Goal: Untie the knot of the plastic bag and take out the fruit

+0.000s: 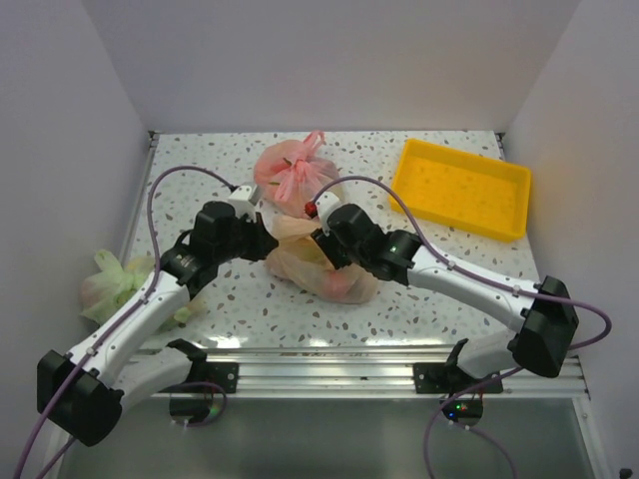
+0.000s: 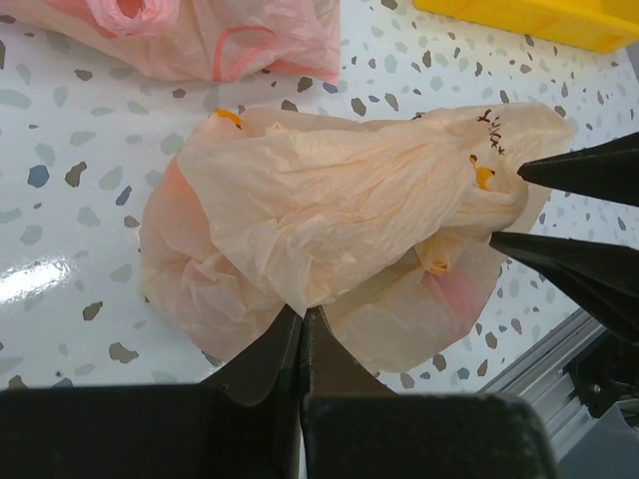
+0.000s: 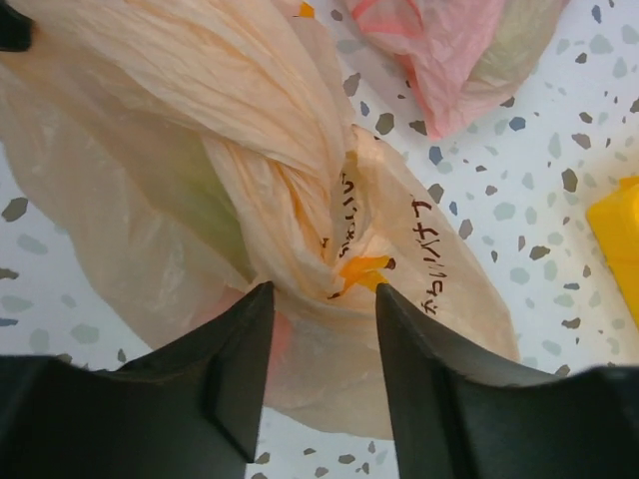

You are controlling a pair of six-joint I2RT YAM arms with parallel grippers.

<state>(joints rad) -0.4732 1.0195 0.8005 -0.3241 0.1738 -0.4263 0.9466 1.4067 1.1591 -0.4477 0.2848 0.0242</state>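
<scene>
The twisted film holds the peach-orange bag shut over the fruit, so my right gripper will pinch the gathered strand [image 3: 318, 282] and pull it away from my left gripper.
The peach-orange plastic bag [image 1: 312, 264] lies mid-table between my two grippers. My left gripper [image 2: 302, 311] is shut on a flap of the bag's film [image 2: 329, 200] and holds it pulled up. My right gripper [image 3: 321, 291] is open, one finger on each side of a gathered fold of the bag's film [image 3: 334, 235]; the fold also shows in the left wrist view [image 2: 489, 195]. The fruit shows only as a red tint [image 3: 285, 334] and a green tint [image 3: 200, 205] through the film. In the top view the left gripper [image 1: 262, 235] and right gripper [image 1: 321, 241] are apart, with a gap between them over the bag.
A smaller pink bag [image 1: 293, 178] lies just behind the peach bag. A yellow tray [image 1: 499, 190] stands at the back right. A pale green bag [image 1: 110, 281] lies at the left edge beside the left arm. The metal rail [image 1: 319, 364] runs along the near edge.
</scene>
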